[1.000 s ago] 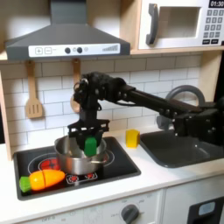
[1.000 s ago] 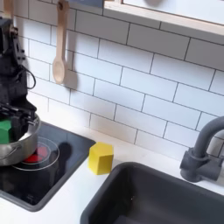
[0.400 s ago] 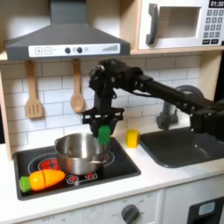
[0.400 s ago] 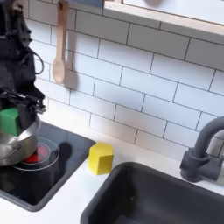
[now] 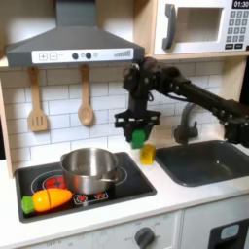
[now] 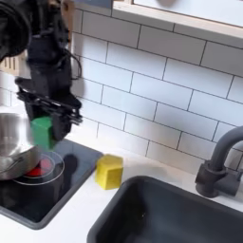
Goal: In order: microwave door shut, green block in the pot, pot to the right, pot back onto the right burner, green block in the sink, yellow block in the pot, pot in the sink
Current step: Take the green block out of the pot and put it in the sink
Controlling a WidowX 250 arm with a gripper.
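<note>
I should have my gripper release the green block, which hangs between the pot and the yellow block now, in the dark grey sink (image 5: 181, 174), close to the sink's rim on the stove side.
My gripper (image 5: 139, 135) (image 6: 43, 130) is shut on the green block (image 5: 139, 137) (image 6: 42, 132) and holds it in the air, to the right of the pot in both exterior views. The block hangs between the pot and the yellow block (image 5: 147, 154) (image 6: 109, 172), which stands on the white counter between stove and sink. The steel pot (image 5: 89, 169) (image 6: 13, 145) sits on the right burner of the black stove. The dark grey sink (image 5: 206, 161) (image 6: 180, 215) lies to the right with its curved faucet (image 6: 219, 163). The microwave door (image 5: 195, 26) is shut.
An orange toy carrot (image 5: 47, 199) lies at the stove's front left in the first exterior view. A wooden spatula (image 5: 37, 101) and a wooden spoon (image 5: 86, 99) hang on the tiled wall under the range hood (image 5: 74, 44).
The gripper has lifted the green block out of the pot and carried it rightwards, from over the pot towards the yellow block. The pot stayed on its burner.
</note>
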